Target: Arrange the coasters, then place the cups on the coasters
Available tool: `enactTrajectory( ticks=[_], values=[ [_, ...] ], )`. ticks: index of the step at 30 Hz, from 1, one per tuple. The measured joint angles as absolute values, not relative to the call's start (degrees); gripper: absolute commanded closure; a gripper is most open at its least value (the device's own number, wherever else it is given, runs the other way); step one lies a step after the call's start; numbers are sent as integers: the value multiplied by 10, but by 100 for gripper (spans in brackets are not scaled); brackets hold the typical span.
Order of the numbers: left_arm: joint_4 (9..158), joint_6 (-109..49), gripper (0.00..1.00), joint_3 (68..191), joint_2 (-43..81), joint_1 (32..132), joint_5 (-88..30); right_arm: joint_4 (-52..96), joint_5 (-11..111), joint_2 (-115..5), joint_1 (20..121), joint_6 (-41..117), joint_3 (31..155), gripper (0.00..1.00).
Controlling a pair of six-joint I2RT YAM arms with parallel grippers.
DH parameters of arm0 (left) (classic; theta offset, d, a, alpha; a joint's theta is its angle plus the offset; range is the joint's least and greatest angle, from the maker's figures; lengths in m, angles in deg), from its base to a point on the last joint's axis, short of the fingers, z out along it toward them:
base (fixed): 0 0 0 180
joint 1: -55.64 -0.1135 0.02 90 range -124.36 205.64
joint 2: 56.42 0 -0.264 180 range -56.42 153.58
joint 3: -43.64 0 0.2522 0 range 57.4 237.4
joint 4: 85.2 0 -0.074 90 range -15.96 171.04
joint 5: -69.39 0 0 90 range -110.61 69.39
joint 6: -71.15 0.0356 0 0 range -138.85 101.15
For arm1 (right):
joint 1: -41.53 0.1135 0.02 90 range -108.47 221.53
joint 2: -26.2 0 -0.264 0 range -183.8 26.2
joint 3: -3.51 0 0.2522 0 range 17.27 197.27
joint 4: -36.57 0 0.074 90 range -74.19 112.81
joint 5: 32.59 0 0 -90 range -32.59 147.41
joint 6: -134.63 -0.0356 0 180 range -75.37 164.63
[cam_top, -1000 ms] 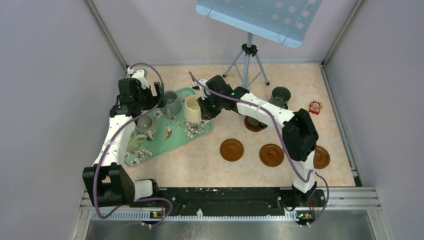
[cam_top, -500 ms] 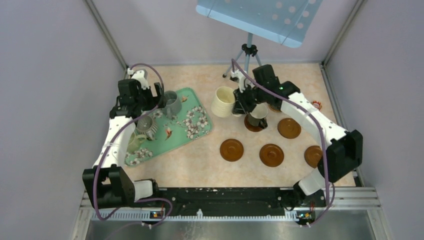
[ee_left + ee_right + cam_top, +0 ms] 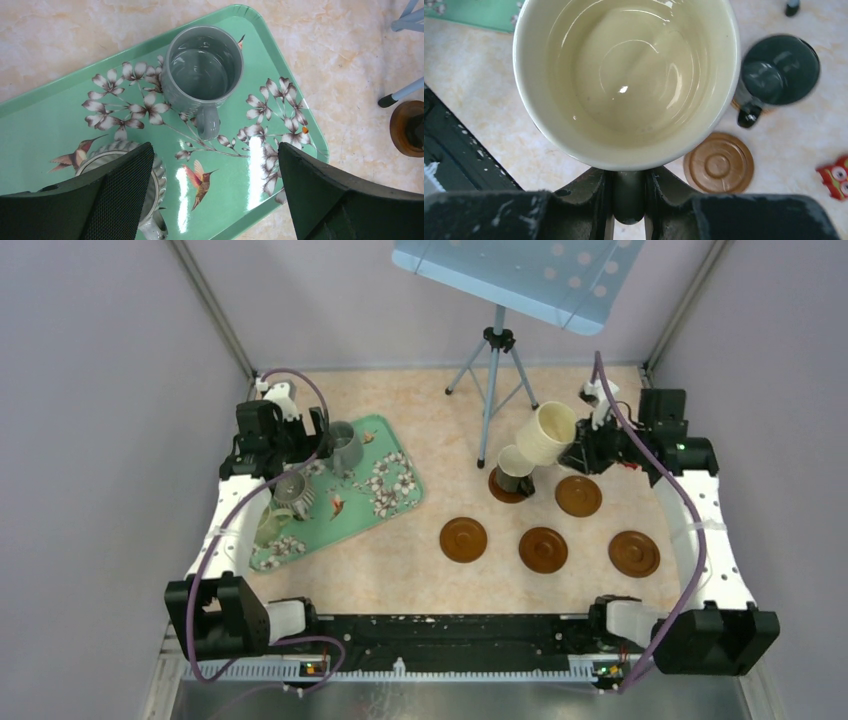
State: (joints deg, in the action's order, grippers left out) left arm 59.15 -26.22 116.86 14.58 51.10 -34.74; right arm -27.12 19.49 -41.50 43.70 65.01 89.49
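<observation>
I should use my right gripper to set the cream cup down on the bare brown coaster (image 3: pixel 578 496) (image 3: pixel 718 163) nearest the red figurine.
My right gripper (image 3: pixel 629 200) is shut on the handle of a cream cup (image 3: pixel 545 432), which hangs tilted in the air above the back right of the table. Its wide mouth (image 3: pixel 624 75) fills the right wrist view. Just beside it a dark cup (image 3: pixel 515 468) stands on a coaster (image 3: pixel 503 487). Bare brown coasters lie at the back right (image 3: pixel 578 496) and in a front row (image 3: pixel 463 539), (image 3: pixel 543 550), (image 3: pixel 634 553). My left gripper (image 3: pixel 215 185) hangs open over the green tray (image 3: pixel 395 505), near a grey-blue cup (image 3: pixel 202 70) and a ribbed grey cup (image 3: pixel 292 490).
A pale green cup (image 3: pixel 268 525) sits on the tray's near end, partly behind the left arm. A tripod (image 3: pixel 495 340) with a blue perforated panel stands at the back centre. A small red figurine (image 3: pixel 836 175) lies at the far right, near the walls.
The right arm has lifted the cream cup off the tray and swung it right, past the dark cup, to the back right. The left arm has stayed still.
</observation>
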Motion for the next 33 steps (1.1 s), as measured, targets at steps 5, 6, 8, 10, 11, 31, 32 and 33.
enactTrajectory(
  ticks=[5,6,8,10,11,31,32,33],
  values=[
    [592,-262,1,1169,146,511,-347,-300,191,-389,326,710,852,100],
    [592,-262,1,1169,146,511,-347,-304,196,-389,307,722,839,100],
    [592,-262,1,1169,146,511,-347,-306,208,-389,282,744,812,100],
    [592,-262,1,1169,146,511,-348,-303,224,-387,265,767,779,100],
    [592,-262,1,1169,146,511,-348,-302,229,-387,261,777,765,100],
    [601,-262,1,1162,146,510,-347,-107,344,-360,255,815,575,100],
    [601,-262,1,1162,146,510,-347,-97,346,-361,254,815,571,100],
    [601,-262,1,1162,146,510,-347,-91,347,-361,253,814,569,100]
  ],
)
